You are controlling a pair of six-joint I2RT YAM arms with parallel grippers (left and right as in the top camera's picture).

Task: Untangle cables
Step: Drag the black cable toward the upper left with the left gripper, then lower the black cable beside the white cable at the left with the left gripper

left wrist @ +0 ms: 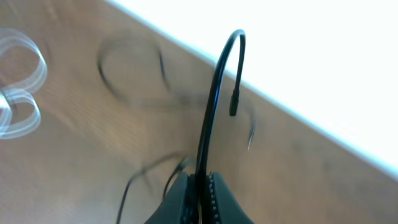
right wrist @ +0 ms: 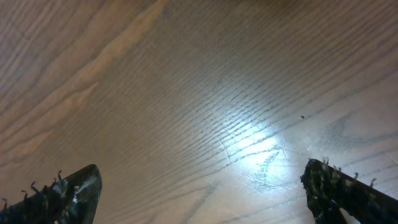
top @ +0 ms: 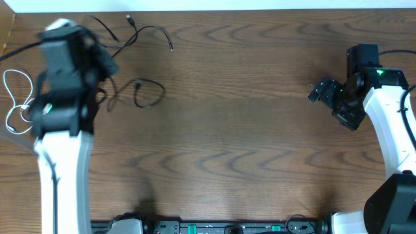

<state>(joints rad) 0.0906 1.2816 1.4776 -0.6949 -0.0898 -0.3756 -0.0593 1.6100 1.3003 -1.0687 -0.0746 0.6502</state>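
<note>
The robot's left gripper should release the black cable on the bare wood (top: 95, 126) next to the white cable, clear of the far-edge cable.
My left gripper (left wrist: 200, 186) is shut on a black cable (left wrist: 214, 99); the cord arches up out of the jaws and ends in a small plug. In the overhead view the left arm (top: 65, 71) covers the grip itself. A black cable (top: 148, 93) loops on the table just right of it, and another black cable (top: 140, 31) lies near the far edge. The white cable (top: 14, 104) lies in loops at the far left, also blurred in the left wrist view (left wrist: 18, 93). My right gripper (right wrist: 202, 186) is open and empty over bare wood, shown at the right in the overhead view (top: 325, 91).
The wooden table (top: 247, 130) runs to a white far edge (top: 260, 5). The arm bases and a black rail (top: 214, 227) sit along the near edge.
</note>
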